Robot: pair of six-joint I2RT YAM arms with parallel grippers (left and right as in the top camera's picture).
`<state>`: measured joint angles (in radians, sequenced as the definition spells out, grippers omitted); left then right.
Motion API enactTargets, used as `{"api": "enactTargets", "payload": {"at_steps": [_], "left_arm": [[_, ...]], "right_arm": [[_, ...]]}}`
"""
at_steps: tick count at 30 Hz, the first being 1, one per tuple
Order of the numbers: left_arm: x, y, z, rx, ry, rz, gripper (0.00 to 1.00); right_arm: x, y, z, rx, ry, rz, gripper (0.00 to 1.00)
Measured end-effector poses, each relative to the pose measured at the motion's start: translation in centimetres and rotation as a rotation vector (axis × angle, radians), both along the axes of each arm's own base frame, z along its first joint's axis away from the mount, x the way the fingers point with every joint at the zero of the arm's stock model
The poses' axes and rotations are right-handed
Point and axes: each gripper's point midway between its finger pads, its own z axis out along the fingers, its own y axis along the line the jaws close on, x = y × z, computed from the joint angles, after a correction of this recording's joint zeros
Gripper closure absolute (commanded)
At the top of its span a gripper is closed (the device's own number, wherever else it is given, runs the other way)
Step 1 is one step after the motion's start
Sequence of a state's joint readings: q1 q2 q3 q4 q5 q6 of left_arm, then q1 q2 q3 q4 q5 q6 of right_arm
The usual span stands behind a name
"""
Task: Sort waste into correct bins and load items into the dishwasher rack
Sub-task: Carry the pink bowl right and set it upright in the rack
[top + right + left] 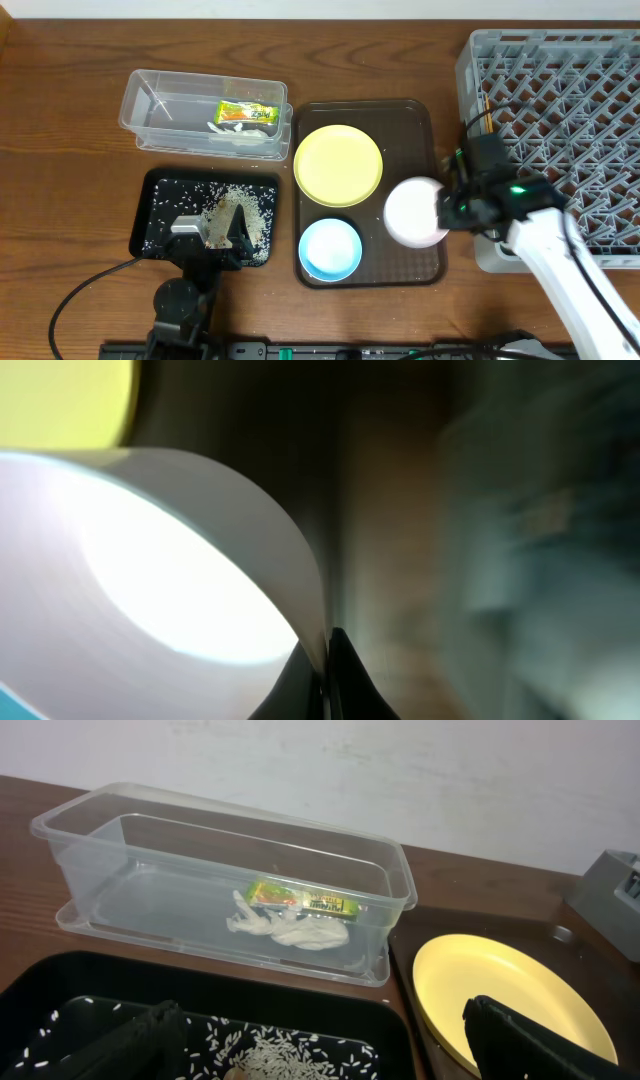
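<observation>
I should use my right gripper to set the white bowl down among the grey rack's wires (537, 168), toward the rack's side that faces the brown tray.
My right gripper (447, 210) is shut on the right rim of the white bowl (415, 212), which hangs over the right side of the brown tray. In the right wrist view its fingertips (325, 660) pinch the bowl's wall (150, 560). The yellow plate (338, 165) and the light blue bowl (330, 248) rest on that tray. My left gripper (215, 235) stands open over the black tray (160, 195), above scattered rice (300, 1045). The snack wrapper (300, 900) lies in the clear tub (160, 110). The grey rack (560, 100) sits at the right, with thin chopsticks (487, 108) by its left wall.
The brown serving tray (420, 130) lies between the bins and the rack. A crumpled white scrap (285, 928) lies beside the wrapper in the tub. The right arm's white link (570, 270) runs from the bottom right across the rack's front corner.
</observation>
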<state>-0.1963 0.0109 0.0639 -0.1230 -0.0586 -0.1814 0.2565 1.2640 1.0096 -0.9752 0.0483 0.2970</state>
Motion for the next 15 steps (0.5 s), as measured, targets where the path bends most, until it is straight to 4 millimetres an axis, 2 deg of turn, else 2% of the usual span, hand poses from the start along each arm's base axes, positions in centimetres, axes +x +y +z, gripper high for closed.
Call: {"api": "enactTargets", "payload": {"at_steps": [4,7,9,15], "left_arm": [[0.0,0.0,0.0,0.0,0.0,0.0,0.09],[0.0,0.0,0.0,0.0,0.0,0.0,0.09],[0.0,0.0,0.0,0.0,0.0,0.0,0.09],[0.0,0.0,0.0,0.0,0.0,0.0,0.09]], "right_arm": [[2.2,-4.3,6.7,-0.174,-0.258,-0.139,0.99],[2.4,-8.1,10.7,-0.341,-0.414,-0.273,0.99],[2.3,-10.1,12.3,-0.441,-0.47,-0.349,0.99],[2.8,-13.7,15.2,-0.668,-0.573,-0.528,0.99]]}}
